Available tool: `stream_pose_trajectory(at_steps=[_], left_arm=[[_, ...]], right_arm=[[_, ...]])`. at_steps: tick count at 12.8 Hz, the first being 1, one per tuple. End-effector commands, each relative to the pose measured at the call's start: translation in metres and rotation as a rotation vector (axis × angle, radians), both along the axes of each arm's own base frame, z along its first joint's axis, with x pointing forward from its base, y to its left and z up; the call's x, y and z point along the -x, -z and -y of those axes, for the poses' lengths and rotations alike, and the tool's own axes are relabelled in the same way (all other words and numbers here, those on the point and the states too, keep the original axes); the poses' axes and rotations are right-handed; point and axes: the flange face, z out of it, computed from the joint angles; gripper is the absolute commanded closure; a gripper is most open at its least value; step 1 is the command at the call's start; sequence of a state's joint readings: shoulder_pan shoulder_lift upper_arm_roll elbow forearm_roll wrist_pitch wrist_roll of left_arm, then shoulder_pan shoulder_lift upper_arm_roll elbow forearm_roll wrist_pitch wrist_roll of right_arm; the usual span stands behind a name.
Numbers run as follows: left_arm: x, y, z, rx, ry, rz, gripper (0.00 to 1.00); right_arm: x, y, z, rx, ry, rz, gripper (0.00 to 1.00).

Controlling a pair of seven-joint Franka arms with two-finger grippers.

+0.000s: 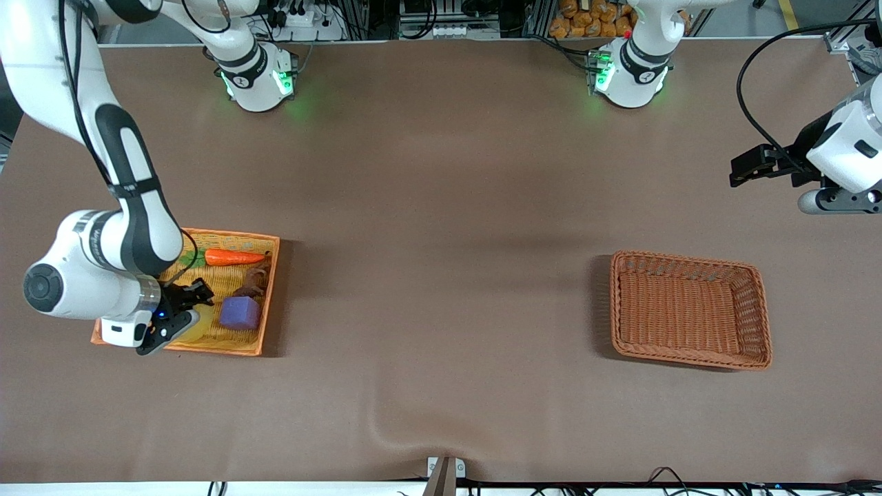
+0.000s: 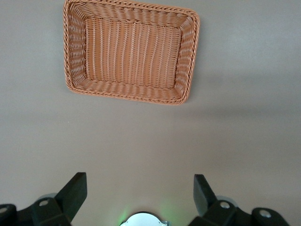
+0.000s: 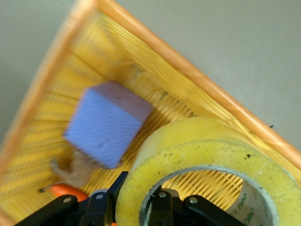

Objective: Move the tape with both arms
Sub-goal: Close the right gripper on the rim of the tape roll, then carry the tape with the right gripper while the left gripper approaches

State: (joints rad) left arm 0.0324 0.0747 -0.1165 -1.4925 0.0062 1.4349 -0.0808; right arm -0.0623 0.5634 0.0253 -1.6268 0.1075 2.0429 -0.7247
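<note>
The tape, now low in the orange tray, will be released by my right gripper on the bare table [image 1: 460,274] between the orange tray and the empty wicker basket.
The tape [image 3: 211,150] is a yellowish translucent roll with a grey core. My right gripper [image 3: 138,202] is shut on its wall, with one finger inside the ring and one outside. In the front view the right gripper [image 1: 176,313] is raised above the orange tray [image 1: 270,289] at the right arm's end of the table, and a bit of the yellow tape [image 1: 195,331] shows under it. My left gripper [image 1: 741,172] is open and empty, up over the bare table at the left arm's end; its fingers [image 2: 75,193] stand wide apart.
The tray [image 3: 188,61] also holds a purple cube [image 1: 240,312] [image 3: 106,122] beside the tape, a carrot [image 1: 234,257] and a brown item [image 1: 256,279]. An empty wicker basket [image 1: 689,260] [image 2: 131,94] stands toward the left arm's end.
</note>
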Motion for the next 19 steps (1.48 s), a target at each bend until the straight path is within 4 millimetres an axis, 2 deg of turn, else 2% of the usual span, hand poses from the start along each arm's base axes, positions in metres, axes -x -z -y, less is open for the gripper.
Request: stream_pose_trajectory(at_steps=[1,2,3,6,8,10,11,12,14,15,16,17,18,19], left_arm=[[0.002,-0.001,-0.004,-0.024,-0.017,0.012,0.0],[0.002,0.001,-0.003,-0.024,-0.015,0.009,0.0],[0.002,0.007,-0.004,-0.027,-0.015,-0.003,0.0],[-0.004,0.027,-0.007,-0.026,-0.021,0.007,0.0],[-0.006,0.043,-0.002,-0.025,-0.012,0.017,0.0],[-0.014,0.056,-0.002,-0.022,-0.011,0.027,0.0],[-0.017,0.065,-0.001,-0.02,-0.009,0.03,0.0],[-0.022,0.075,-0.001,-0.018,-0.008,0.036,0.0],[-0.029,0.096,-0.002,-0.013,-0.012,0.038,0.0],[-0.032,0.105,-0.001,-0.011,-0.01,0.041,0.0],[-0.034,0.113,0.004,-0.01,-0.004,0.044,0.0],[-0.035,0.121,0.006,-0.01,-0.019,0.045,0.0],[-0.036,0.133,0.014,-0.01,-0.048,0.043,0.0],[-0.035,0.143,0.026,-0.011,-0.072,0.046,0.0]], right_arm=[[-0.002,-0.067,-0.008,0.041,-0.057,-0.005,1.0],[-0.008,-0.09,-0.03,0.055,-0.1,0.008,1.0],[-0.01,-0.102,-0.063,0.056,-0.152,0.019,1.0],[-0.003,-0.1,-0.162,0.04,-0.291,0.048,1.0],[0.004,-0.098,-0.259,0.015,-0.422,0.196,1.0],[0.028,-0.076,-0.349,-0.011,-0.544,0.268,1.0],[0.046,-0.067,-0.395,-0.031,-0.599,0.314,1.0],[0.068,-0.049,-0.44,-0.047,-0.652,0.334,1.0],[0.106,-0.014,-0.502,-0.082,-0.735,0.378,1.0],[0.121,-0.002,-0.521,-0.091,-0.758,0.385,0.94],[0.128,0.004,-0.528,-0.089,-0.759,0.373,0.79],[0.126,0.007,-0.526,-0.094,-0.696,0.358,0.35],[0.124,0.009,-0.522,-0.092,-0.657,0.35,0.0],[0.129,0.006,-0.528,-0.095,-0.658,0.351,0.0]])
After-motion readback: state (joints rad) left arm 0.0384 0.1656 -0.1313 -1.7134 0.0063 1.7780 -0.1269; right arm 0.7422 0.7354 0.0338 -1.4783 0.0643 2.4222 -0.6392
